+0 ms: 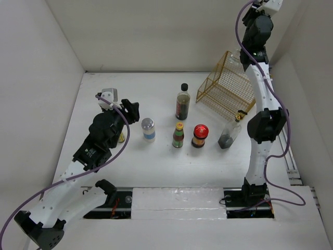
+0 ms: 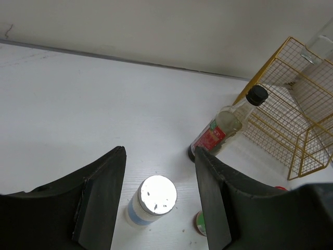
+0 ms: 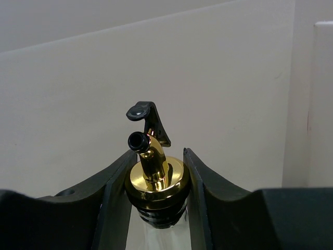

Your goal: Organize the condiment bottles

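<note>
My right gripper needs to release the clear bottle with a gold spout inside the gold wire basket's back corner (image 1: 225,81).
A row of bottles stands mid-table: a blue-labelled silver-lidded jar (image 1: 148,129), a green yellow-capped bottle (image 1: 178,135), a squat red-lidded jar (image 1: 200,136) and a clear gold-capped bottle (image 1: 230,133) with dark dregs. A dark black-capped bottle (image 1: 182,102) stands behind them. My left gripper (image 1: 131,110) is open, just left of the silver-lidded jar; in the left wrist view (image 2: 160,153) that jar (image 2: 151,200) sits below, between the fingers. My right gripper (image 1: 256,7) is raised by the basket's far side. It is shut on the neck of a clear bottle with a gold spout (image 3: 156,177).
A gold wire basket (image 1: 227,86) lies at the back right, also in the left wrist view (image 2: 299,130). A small yellowish object (image 1: 121,137) shows under my left arm. White walls close in the table on the left, back and right.
</note>
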### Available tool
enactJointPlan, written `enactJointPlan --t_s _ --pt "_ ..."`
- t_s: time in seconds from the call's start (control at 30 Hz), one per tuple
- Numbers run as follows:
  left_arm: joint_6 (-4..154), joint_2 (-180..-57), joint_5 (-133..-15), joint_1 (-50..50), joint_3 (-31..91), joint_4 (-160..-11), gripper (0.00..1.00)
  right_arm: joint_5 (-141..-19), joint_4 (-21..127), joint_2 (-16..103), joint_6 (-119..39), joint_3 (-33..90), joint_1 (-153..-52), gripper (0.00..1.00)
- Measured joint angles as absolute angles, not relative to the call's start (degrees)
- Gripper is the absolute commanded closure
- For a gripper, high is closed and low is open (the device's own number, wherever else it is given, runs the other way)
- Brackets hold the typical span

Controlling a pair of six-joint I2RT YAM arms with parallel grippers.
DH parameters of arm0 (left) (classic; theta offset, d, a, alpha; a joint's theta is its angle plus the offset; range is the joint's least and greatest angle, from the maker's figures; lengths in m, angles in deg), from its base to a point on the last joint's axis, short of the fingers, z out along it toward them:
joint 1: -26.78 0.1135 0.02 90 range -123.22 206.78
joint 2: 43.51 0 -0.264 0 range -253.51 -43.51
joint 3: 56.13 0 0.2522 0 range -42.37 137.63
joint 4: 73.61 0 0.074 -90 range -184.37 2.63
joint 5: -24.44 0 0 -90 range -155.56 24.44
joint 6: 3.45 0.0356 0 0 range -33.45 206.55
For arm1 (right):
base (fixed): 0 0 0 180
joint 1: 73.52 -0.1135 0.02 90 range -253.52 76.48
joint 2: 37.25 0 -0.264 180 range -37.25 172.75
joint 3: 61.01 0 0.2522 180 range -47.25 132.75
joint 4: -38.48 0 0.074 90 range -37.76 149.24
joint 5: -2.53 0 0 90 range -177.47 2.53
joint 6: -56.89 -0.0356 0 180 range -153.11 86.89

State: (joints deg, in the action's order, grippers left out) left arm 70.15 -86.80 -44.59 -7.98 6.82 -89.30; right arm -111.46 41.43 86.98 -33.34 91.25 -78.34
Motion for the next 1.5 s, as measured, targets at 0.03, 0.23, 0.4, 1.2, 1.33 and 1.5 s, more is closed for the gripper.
enactJointPlan --t_s 0.03,0.23,0.4,1.2,1.33,1.5 --pt "70.1 -86.8 -44.6 -8.0 6.8 -89.3 0.49 -111.5 41.1 87.0 -33.3 91.0 -78.3 0.98" --pt "70.1 -86.8 -44.6 -8.0 6.8 -89.3 0.49 -111.5 39.2 87.0 -33.3 88.2 -78.4 0.98" --pt "70.1 -86.8 -44.6 -8.0 6.8 -89.3 0.49 -111.5 38.1 87.0 -33.3 85.2 -78.5 0.98" --pt "70.1 -87.3 -45.4 -8.0 6.8 -89.3 0.49 -111.5 32.3 87.3 -34.2 63.9 -80.8 0.89" --pt "70.1 -87.3 -45.7 -8.0 6.8 -89.3 0.49 -111.5 28.8 86.6 -35.3 61.1 -80.3 0.82" --pt "70.1 -87.3 -46.1 -8.0 6.8 -89.3 0.49 -111.3 26.6 85.0 -36.5 57.8 -79.7 0.52"
